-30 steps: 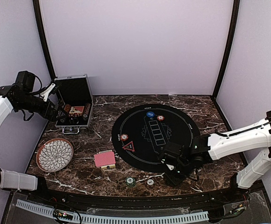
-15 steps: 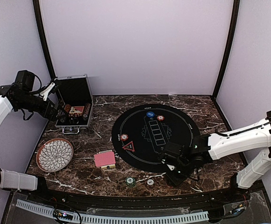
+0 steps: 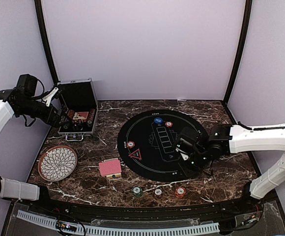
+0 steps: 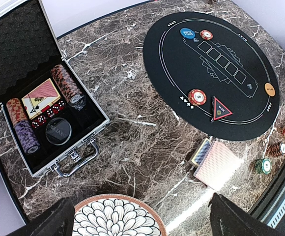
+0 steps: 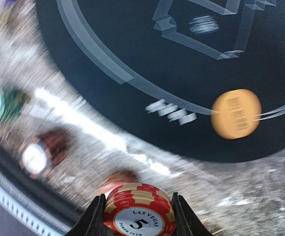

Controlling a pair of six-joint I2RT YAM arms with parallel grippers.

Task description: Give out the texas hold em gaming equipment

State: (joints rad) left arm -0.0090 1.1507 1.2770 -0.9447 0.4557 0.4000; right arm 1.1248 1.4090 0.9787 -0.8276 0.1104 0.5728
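Next, my right gripper sets the red poker chips down on the black mat (image 3: 200, 161) next to the orange disc.
My right gripper (image 5: 138, 212) is shut on a small stack of red striped-edge poker chips (image 5: 140, 202) and holds it above the near right part of the black mat (image 3: 182, 135). In the top view that gripper (image 3: 188, 161) hides the chips. A green chip (image 3: 137, 191), a dark brown chip (image 3: 158, 191) and a red chip (image 3: 180, 191) lie in a row near the front edge. The orange disc (image 5: 236, 114), blue disc (image 3: 158, 120), red triangle (image 3: 135, 154) and two red chips (image 3: 130, 144) lie on the mat. The red-backed cards (image 3: 110, 168) lie left of it. My left gripper (image 3: 60, 119) is open and empty, high by the case.
The open silver case (image 3: 77, 110) at the back left holds chip rolls, cards and dice. The patterned round plate (image 3: 57, 162) sits near the left edge, below my left gripper (image 4: 142, 227). Purple walls close in the table on three sides.
My right gripper has risen from the front edge and moved back over the mat with red chips in it. A red chip now shows beside the white one. The left arm has not moved.
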